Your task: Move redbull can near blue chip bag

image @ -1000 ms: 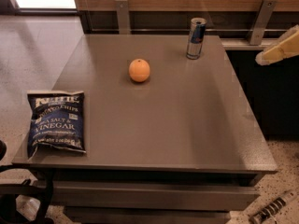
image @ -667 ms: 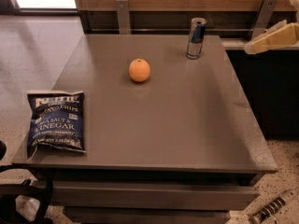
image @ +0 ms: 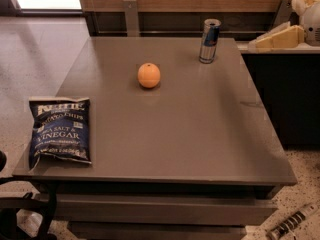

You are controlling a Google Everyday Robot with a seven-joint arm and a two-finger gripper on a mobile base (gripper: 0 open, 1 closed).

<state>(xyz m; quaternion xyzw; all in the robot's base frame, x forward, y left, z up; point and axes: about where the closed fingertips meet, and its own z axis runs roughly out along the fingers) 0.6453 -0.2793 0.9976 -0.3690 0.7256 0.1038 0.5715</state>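
Next, my gripper closes around the middle [image: 209,41] of the redbull can, roughly halfway from the can's top to its bottom.
The redbull can [image: 210,40] stands upright near the far right edge of the grey table [image: 200,134]. The blue chip bag [image: 60,132] lies flat at the table's front left corner, white "Salt & Vinegar" lettering facing up. My gripper [image: 260,43] is pale yellow and comes in from the upper right. It hovers just beyond the table's right edge, to the right of the can and apart from it, holding nothing. The can and the bag are far apart, at diagonally opposite parts of the table.
An orange [image: 149,75] sits on the table left of the can, between the can and the bag. A wooden wall with metal brackets [image: 131,16] runs behind the table. A dark cabinet [image: 290,99] stands to the right. A black chair part [image: 20,209] is at the front left.
My gripper has moved left and slightly up from the right edge of view, closer to the can. The can, the orange and the bag have not moved.
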